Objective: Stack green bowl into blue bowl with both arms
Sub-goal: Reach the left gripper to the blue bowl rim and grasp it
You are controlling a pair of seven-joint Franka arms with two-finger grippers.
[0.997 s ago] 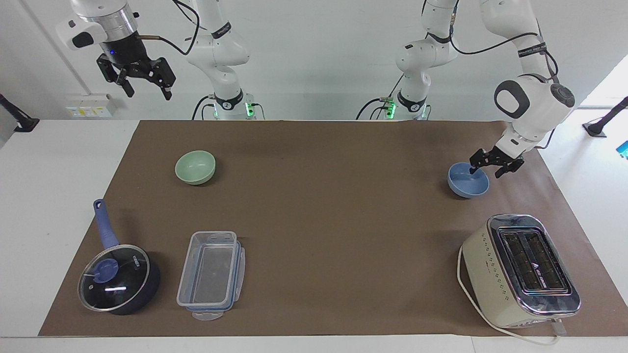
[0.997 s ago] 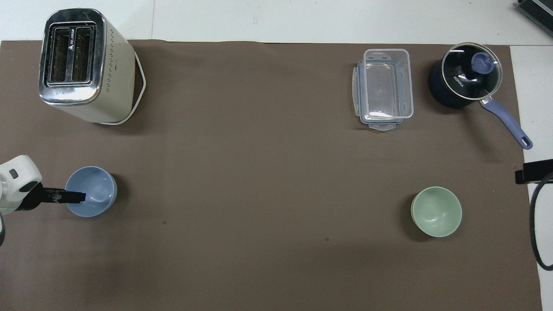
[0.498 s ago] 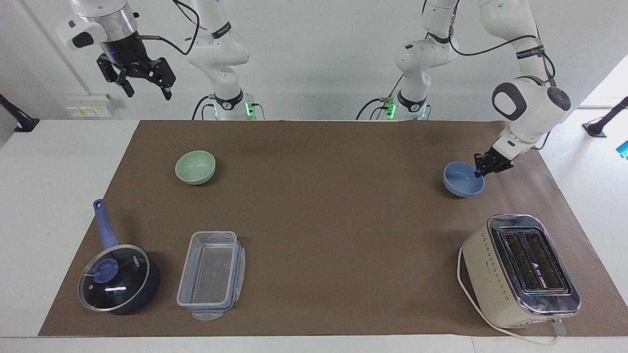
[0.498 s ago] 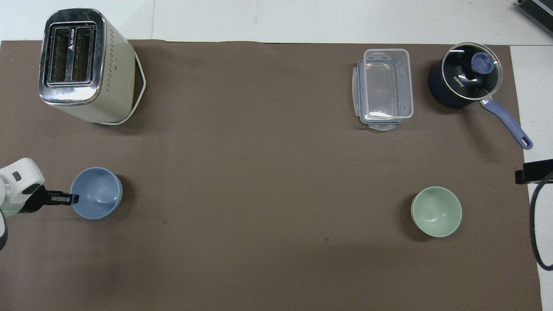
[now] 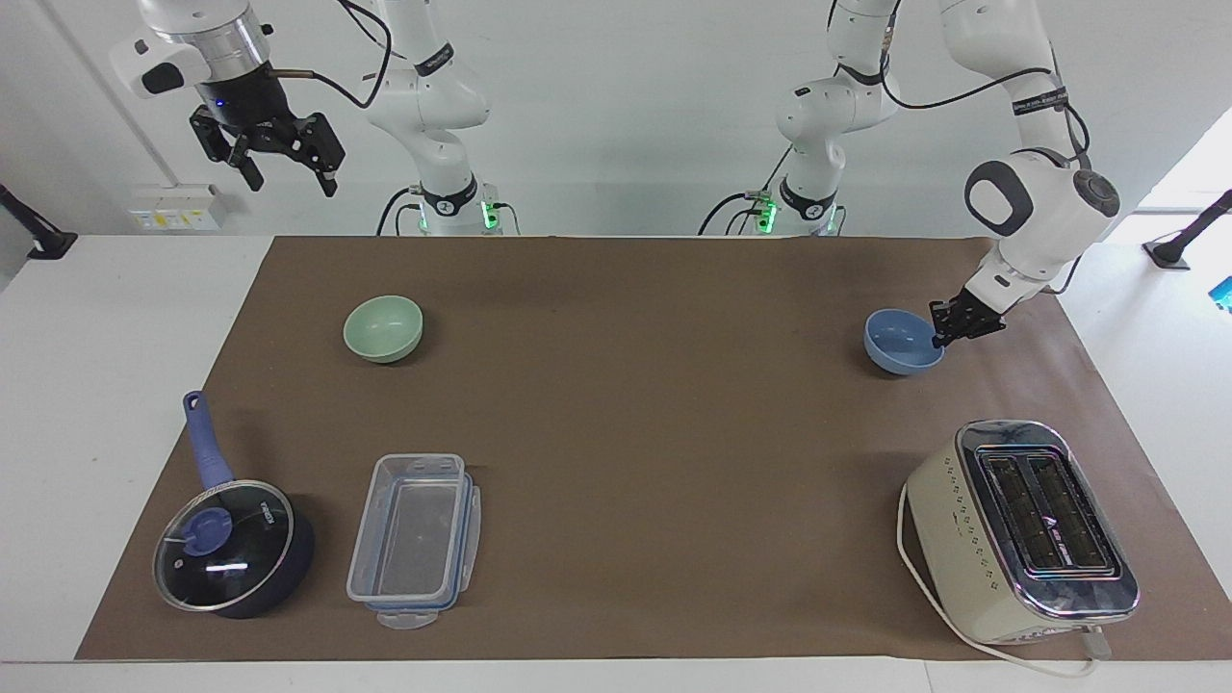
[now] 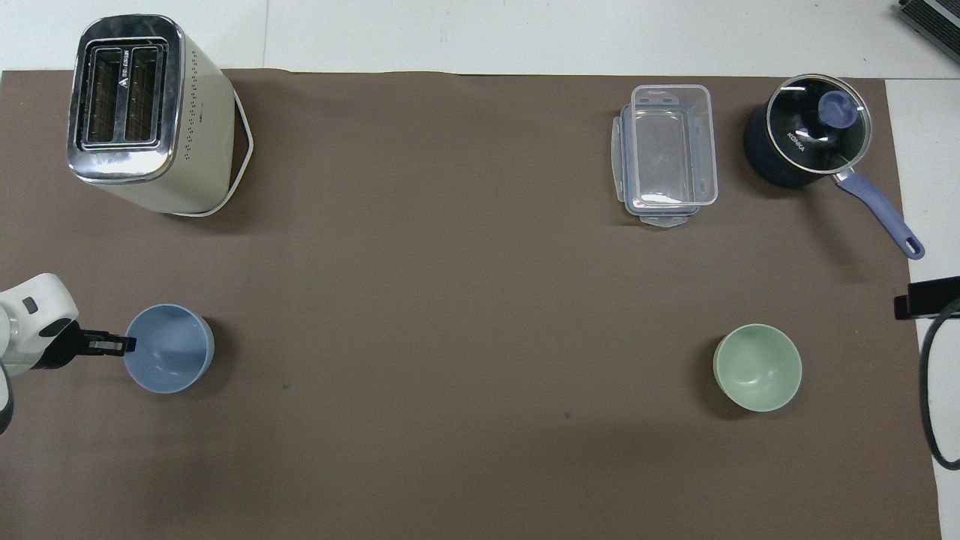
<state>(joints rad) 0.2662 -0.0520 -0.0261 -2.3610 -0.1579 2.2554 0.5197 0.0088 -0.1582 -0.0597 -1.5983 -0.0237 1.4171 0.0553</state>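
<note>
Next, I let go of the blue bowl with my left gripper on the open middle of the brown mat (image 6: pixel 469 343), level with the green bowl.
The blue bowl (image 5: pixel 901 343) (image 6: pixel 168 349) is at the left arm's end of the brown mat. My left gripper (image 5: pixel 939 334) (image 6: pixel 127 345) is shut on its rim, on the side toward the mat's edge, and the bowl looks slightly tilted. At the right arm's end, the green bowl (image 5: pixel 383 328) (image 6: pixel 757 367) sits upright and alone on the mat. My right gripper (image 5: pixel 287 169) hangs open high above the table's edge near the right arm's base, well clear of the green bowl, and waits.
A cream toaster (image 5: pixel 1020 529) (image 6: pixel 146 112) stands farther from the robots than the blue bowl. A clear plastic container (image 5: pixel 414 539) (image 6: pixel 664 154) and a dark blue lidded saucepan (image 5: pixel 231 544) (image 6: pixel 810 142) lie farther out than the green bowl.
My left gripper went from open around the blue bowl's rim to shut on it. The bowl shifted a little toward the table's middle and nearer the robots. The right arm barely moved.
</note>
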